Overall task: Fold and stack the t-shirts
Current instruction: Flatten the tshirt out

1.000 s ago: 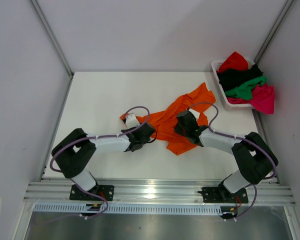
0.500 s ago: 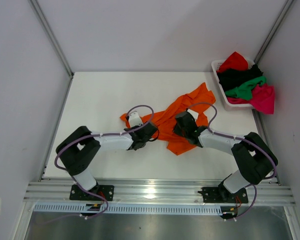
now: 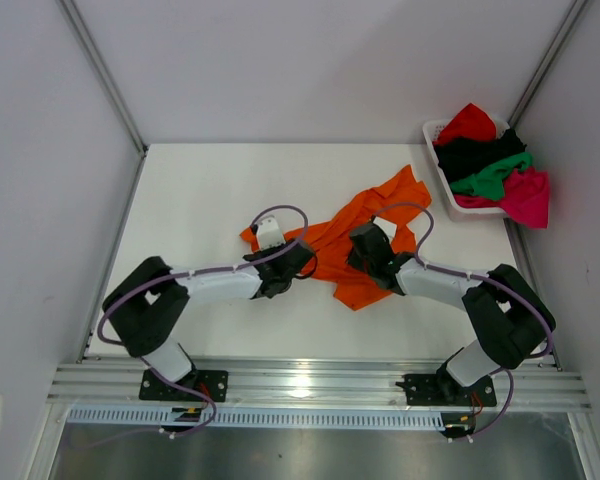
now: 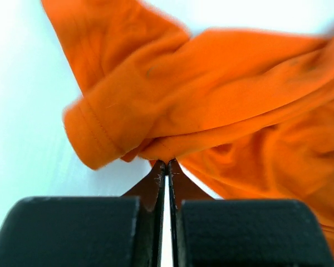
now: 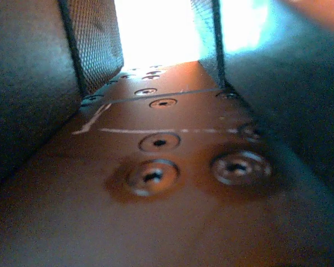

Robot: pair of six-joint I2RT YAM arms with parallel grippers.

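Observation:
The edge of the near flap [image 3: 371, 298] on the orange t-shirt, toward the rail, is the next place my right gripper will go to, and it should close there.
A bright orange t-shirt [image 3: 380, 205] lies crumpled on the white table, right of the middle. My left gripper [image 3: 300, 263] is at its left edge, shut on a fold of the orange cloth [image 4: 222, 94]. In the left wrist view its jaws [image 4: 166, 163] are pressed together, with the fold at their tips. My right gripper [image 3: 361, 256] rests low on the shirt's near part. In the right wrist view its fingers [image 5: 94, 39] stand apart, with only bright glare between them. Red [image 3: 468, 122], black [image 3: 470, 155], green [image 3: 495, 175] and magenta-pink [image 3: 528, 195] t-shirts are piled in the basket.
The white slatted basket [image 3: 432, 130] stands at the table's far right corner, and the magenta shirt hangs over its near right side. White walls close in the table on the left, back and right. The arm bases sit on the rail at the near edge.
My left gripper has shifted slightly up and away, and has shut on the orange fold. My right gripper has edged slightly left on the shirt.

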